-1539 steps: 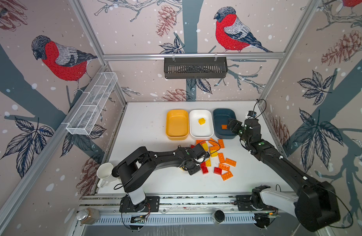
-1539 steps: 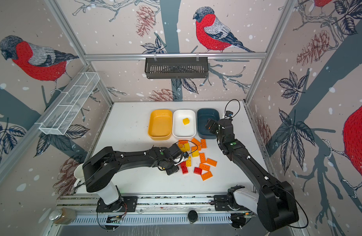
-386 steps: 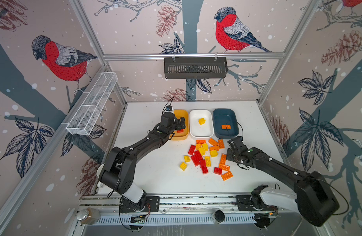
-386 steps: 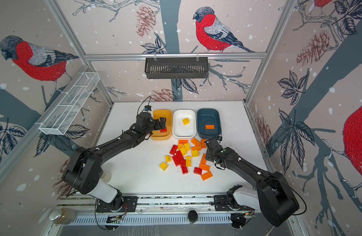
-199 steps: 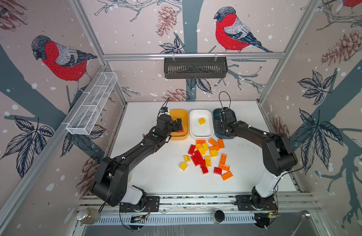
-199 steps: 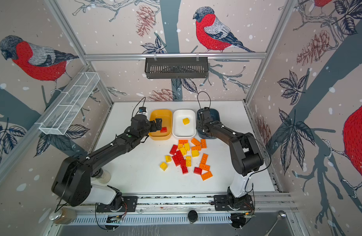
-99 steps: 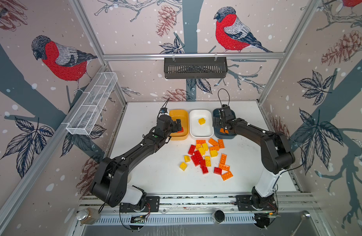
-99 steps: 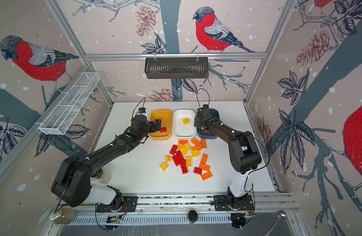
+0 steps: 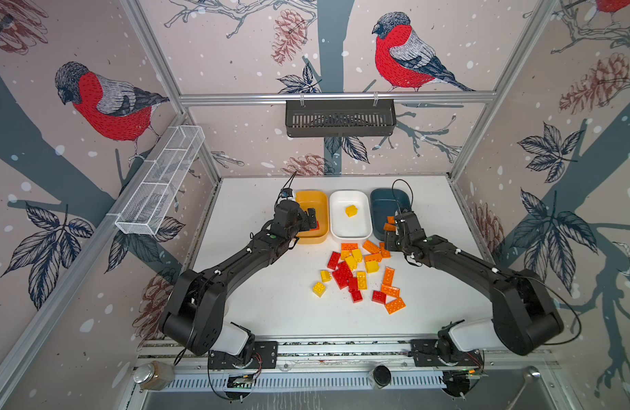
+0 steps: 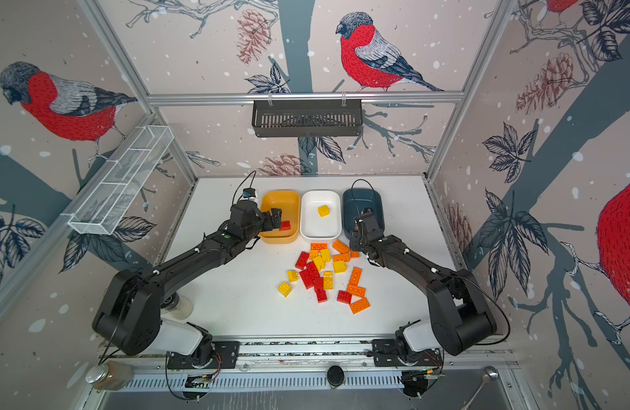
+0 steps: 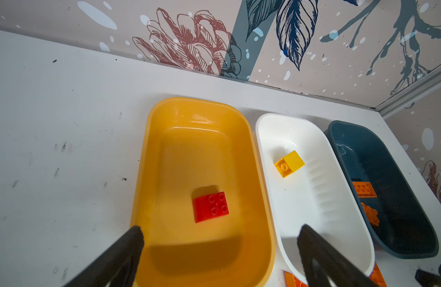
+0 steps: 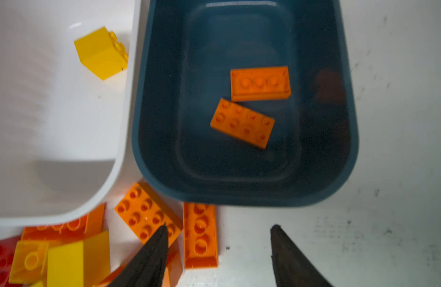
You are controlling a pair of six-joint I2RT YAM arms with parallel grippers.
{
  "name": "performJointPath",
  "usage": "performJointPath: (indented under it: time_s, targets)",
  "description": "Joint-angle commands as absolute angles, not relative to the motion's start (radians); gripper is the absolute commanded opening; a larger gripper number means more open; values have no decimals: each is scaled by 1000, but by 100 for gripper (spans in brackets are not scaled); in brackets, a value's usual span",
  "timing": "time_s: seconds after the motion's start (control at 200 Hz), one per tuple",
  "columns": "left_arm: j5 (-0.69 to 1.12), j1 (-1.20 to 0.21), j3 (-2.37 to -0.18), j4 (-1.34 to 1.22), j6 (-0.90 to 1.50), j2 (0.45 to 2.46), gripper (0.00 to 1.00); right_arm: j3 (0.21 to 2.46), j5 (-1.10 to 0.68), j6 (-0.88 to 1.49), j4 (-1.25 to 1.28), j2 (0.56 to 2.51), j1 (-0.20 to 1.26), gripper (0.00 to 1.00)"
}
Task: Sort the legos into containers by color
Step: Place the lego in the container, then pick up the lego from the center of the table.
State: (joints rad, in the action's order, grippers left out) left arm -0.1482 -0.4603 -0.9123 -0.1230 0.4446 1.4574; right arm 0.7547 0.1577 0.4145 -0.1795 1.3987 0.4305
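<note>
A loose red brick lies nearest the yellow-orange tray, at the pile's edge. My left gripper should close on the long sides (image 9: 334,260) of that brick.
Three containers stand in a row at the back: a yellow-orange tray (image 9: 323,202), a white tray (image 9: 364,227) and a teal tray (image 9: 388,200). My left gripper (image 11: 220,229) hangs open and empty over the yellow-orange tray's near end, where one red brick (image 11: 210,206) lies. One yellow brick (image 12: 102,53) sits in the white tray. Two orange bricks (image 12: 260,83) (image 12: 242,123) lie in the teal tray (image 12: 159,74). My right gripper (image 12: 219,227) is open and empty just in front of that tray's near rim, above an orange brick (image 12: 200,236) on the table. Loose legos (image 9: 356,273) are piled mid-table.
A black slotted basket (image 9: 340,117) hangs on the back wall. A white wire rack (image 9: 160,181) runs along the left wall. A glass jar (image 9: 153,371) sits at the front left rail. Bare white table (image 9: 256,305) lies left of the pile.
My right gripper has drawn back from over the teal tray to just in front of its near rim, and that arm's elbow has moved outward and toward the front. The left arm has stayed nearly still over the yellow-orange tray, and its gripper has stayed open.
</note>
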Motion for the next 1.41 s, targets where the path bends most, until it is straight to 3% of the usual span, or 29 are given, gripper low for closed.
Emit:
performJointPath:
  time_s: [0.0,0.71,0.965,1.231,1.401]
  targets:
    - [-135,-459,-921,-137,443,1460,97,687,73,410,-143,1365,435,64]
    - [-166,-457,-917,-106,436,1436,97,795,177,420,-158,1611,488,55]
    - [-170,-458,-914,-106,436,1437,97,760,181,433,-161,1610,488,52]
    - [-162,-457,-913,-112,444,1443,97,704,149,424,-155,1486,486,54]
    - [-153,-457,-914,-119,449,1451,97,692,140,431,-130,1507,476,55]
